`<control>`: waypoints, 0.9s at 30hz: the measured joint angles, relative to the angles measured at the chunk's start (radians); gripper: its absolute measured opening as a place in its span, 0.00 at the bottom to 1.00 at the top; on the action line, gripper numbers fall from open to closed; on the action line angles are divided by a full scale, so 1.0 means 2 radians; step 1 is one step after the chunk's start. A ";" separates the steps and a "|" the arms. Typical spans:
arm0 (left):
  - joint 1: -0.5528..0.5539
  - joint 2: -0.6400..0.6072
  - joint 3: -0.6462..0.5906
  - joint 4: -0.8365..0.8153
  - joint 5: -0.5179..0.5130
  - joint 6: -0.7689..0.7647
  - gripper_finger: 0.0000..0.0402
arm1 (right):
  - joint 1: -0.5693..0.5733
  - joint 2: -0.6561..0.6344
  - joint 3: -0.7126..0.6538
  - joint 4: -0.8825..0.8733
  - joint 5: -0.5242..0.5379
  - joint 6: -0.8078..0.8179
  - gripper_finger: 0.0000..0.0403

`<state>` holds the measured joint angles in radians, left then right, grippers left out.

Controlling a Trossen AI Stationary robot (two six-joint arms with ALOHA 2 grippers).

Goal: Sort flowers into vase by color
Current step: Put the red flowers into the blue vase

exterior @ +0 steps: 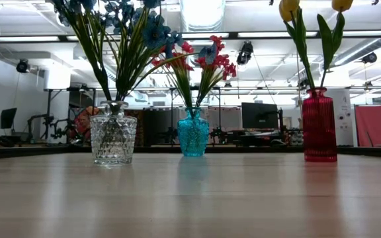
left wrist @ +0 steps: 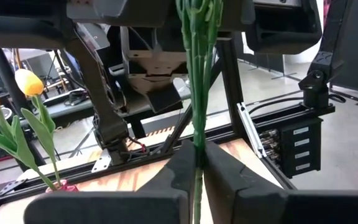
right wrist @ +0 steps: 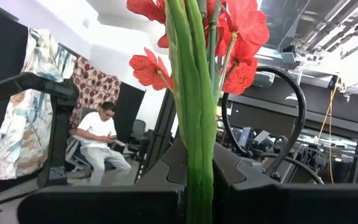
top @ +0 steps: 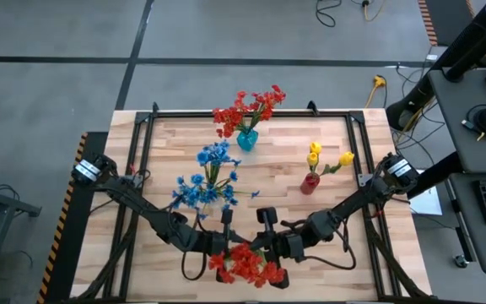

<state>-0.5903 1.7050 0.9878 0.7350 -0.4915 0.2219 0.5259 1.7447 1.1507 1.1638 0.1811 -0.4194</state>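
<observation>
The robot's right gripper holds the stalks too close to the red heads for the teal vase, so it should regrip lower down (left wrist: pixel 199 124) while the left gripper keeps them steady.
A bunch of red flowers (top: pixel 247 266) hangs near the table's front edge, between my two grippers. My left gripper (top: pixel 229 252) comes from the left and my right gripper (top: pixel 270 256) from the right, both shut on the green stalks. A teal vase (top: pixel 247 140) at the far middle holds red flowers. Left of the middle, a clear glass vase (exterior: pixel 113 139) holds blue flowers (top: pixel 209 179). On the right, a red vase (top: pixel 310 183) holds yellow flowers (top: pixel 323 159). The low view shows neither gripper. My left gripper pinches the bundle of green stalks (left wrist: pixel 197 140) between its two fingers (left wrist: pixel 229 174), which lie across the stalks. Beyond the fingers the stalks run on toward the right arm's dark gripper body (left wrist: pixel 166 12). My right gripper pinches the same green stalks (right wrist: pixel 197 149) between its two fingers (right wrist: pixel 235 171), which also lie across them. The red heads (right wrist: pixel 238 37) stand out just beyond the fingers.
The three vases stand apart on the wooden table (top: pixel 175 143), with bare boards between them and the front edge. A black frame (top: pixel 226 113) runs round the table. In the room beyond, a person (right wrist: pixel 101 140) sits on a chair.
</observation>
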 joint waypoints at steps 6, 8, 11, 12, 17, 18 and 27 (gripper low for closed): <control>-0.004 0.000 0.000 0.001 -0.022 0.000 0.01 | 0.000 0.000 0.000 -0.007 0.001 0.003 0.04; -0.007 0.000 0.000 -0.001 -0.028 0.001 0.00 | 0.001 -0.001 0.000 -0.013 0.001 0.005 0.04; -0.011 0.000 0.000 0.000 -0.031 0.001 0.00 | 0.001 -0.001 0.000 -0.013 0.001 0.018 0.06; -0.012 0.000 0.000 0.000 -0.034 0.000 0.00 | 0.001 -0.001 0.000 -0.015 0.001 0.023 0.07; -0.016 -0.001 0.000 0.002 -0.047 0.000 0.00 | 0.003 -0.007 0.000 -0.045 0.039 0.033 0.18; -0.016 -0.001 0.000 0.003 -0.047 0.000 0.00 | 0.003 -0.010 0.000 -0.054 0.047 0.034 0.21; -0.017 -0.001 0.000 -0.001 -0.058 0.000 0.00 | 0.023 -0.071 0.003 -0.238 0.120 0.075 0.43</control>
<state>-0.6239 1.7023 0.9878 0.7322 -0.6065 0.2226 0.5718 1.6036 1.1559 0.6869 0.4202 -0.2687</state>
